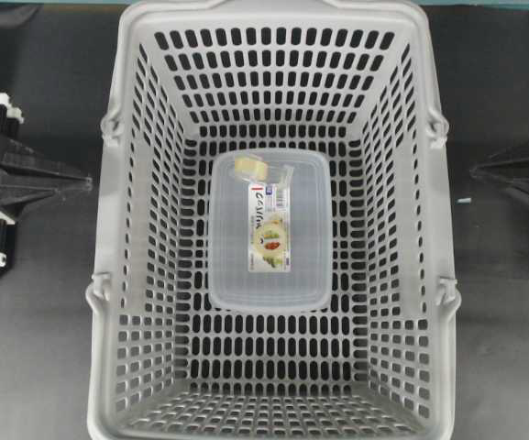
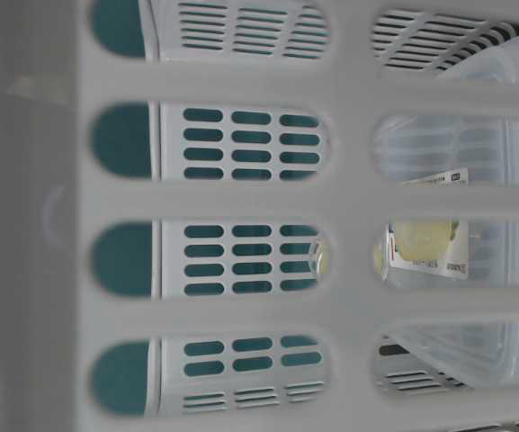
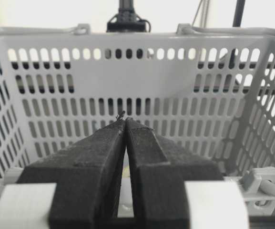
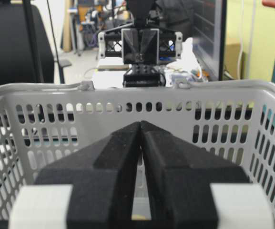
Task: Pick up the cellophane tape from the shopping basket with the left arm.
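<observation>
I should close my left gripper around the outer edge of the cellophane tape (image 1: 270,226), the pale ring on the clear box's white printed label.
The cellophane tape (image 1: 252,168), a small pale-yellow roll in clear wrapping, lies on the far left corner of a clear box inside the light-grey shopping basket (image 1: 108,229). My left gripper (image 1: 87,183) is shut and empty, outside the basket's left wall, pointing at it. My right gripper (image 1: 474,170) is shut and empty, outside the right wall. In the left wrist view the gripper (image 3: 125,119) has its jaws together in front of the basket wall (image 3: 175,90). In the right wrist view the gripper (image 4: 140,122) is also shut before the basket wall (image 4: 185,95). A bit of the yellow tape shows in both wrist views.
A translucent rectangular box (image 1: 269,275) with a white printed label lies on the middle of the basket floor; it also shows through the slots in the table-level view (image 2: 475,153). Grey hinged handles hang down along the basket's rim. Dark table surrounds the basket.
</observation>
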Robot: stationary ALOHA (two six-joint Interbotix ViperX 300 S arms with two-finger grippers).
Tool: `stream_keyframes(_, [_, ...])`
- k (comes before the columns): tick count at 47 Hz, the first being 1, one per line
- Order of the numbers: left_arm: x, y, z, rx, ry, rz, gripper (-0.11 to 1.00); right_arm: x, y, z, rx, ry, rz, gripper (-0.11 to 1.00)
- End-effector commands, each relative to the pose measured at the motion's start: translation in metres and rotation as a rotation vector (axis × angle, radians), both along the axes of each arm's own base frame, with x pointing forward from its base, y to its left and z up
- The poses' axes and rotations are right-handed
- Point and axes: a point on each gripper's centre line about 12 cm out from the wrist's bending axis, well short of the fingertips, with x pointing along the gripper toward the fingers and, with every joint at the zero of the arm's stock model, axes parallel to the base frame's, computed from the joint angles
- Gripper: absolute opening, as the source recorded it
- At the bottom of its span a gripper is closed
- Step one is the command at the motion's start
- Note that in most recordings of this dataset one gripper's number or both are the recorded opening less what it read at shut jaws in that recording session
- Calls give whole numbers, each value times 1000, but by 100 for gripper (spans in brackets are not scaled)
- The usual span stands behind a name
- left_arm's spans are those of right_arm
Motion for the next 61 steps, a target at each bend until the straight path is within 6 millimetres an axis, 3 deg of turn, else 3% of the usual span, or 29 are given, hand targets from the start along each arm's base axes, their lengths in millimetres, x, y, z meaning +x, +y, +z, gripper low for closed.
stream_keyframes(1, [4,-2,14,7,0,-15,6,2,2,2,26,-4,13,1])
stream_keyframes(5, [9,-1,26,-14,49,-10,0,2,3,-1,29,28,17,1])
stream_keyframes(14, [27,0,50,-17,204,1,0,0,5,1,28,100,24,0])
stream_keyframes(26, [70,4,72,-10,469,27,0,-5,7,-1,26,272,34,0])
stream_keyframes(40, [134,3,62,29,708,21,0,-10,7,2,29,271,34,1])
stream_keyframes(45, [154,4,59,29,774,26,0,-10,7,0,29,278,34,12])
stream_keyframes(50, [170,3,55,30,843,25,2,-11,7,1,27,271,34,36])
stream_keyframes(52, [175,3,53,32,875,24,6,-11,7,2,24,270,34,50])
stream_keyframes(56, [186,3,48,30,954,27,28,-12,6,3,21,270,33,71])
stream_keyframes(58, [191,3,42,29,1006,29,42,-13,6,3,23,266,34,77])
stream_keyframes(61, [197,3,36,22,1059,34,62,-14,6,3,26,264,33,76])
